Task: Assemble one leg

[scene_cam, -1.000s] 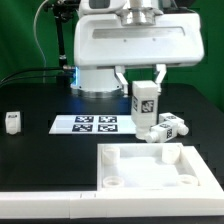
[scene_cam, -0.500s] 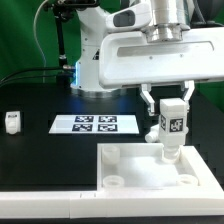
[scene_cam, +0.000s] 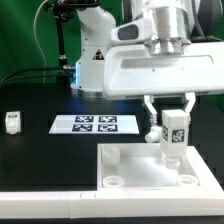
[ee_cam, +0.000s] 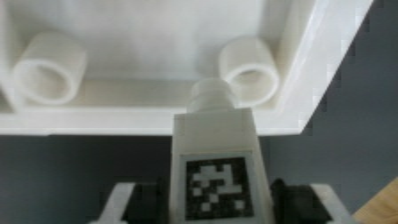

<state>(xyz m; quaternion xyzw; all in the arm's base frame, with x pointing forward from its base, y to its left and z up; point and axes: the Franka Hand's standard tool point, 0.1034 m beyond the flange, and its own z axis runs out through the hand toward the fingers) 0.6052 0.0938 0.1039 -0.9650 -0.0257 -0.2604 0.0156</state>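
Note:
Next, my gripper lets go of the white leg, upright in the white panel's front round corner socket (scene_cam: 183, 182) (ee_cam: 249, 72), the one nearest the leg.
My gripper (scene_cam: 170, 117) is shut on a white leg (scene_cam: 174, 134) with a black-and-white tag on its side and holds it upright over the near right corner of the large white square panel (scene_cam: 140, 158). The leg's lower tip hangs just above the panel's rim. In the wrist view the leg (ee_cam: 219, 150) runs out from between the fingers (ee_cam: 132, 200) and its tip points at the nearer round corner socket (ee_cam: 249, 72). A second socket (ee_cam: 47, 72) lies beside it.
The marker board (scene_cam: 95, 123) lies on the black table at the middle. A small white leg (scene_cam: 12, 122) stands at the exterior view's left. Another white part (scene_cam: 153, 135) shows behind the held leg. The arm's white base (scene_cam: 95, 60) stands at the back.
The gripper with the leg has moved from beside the loose parts toward the exterior view's right and forward, to over the panel's near right corner, and has come slightly lower.

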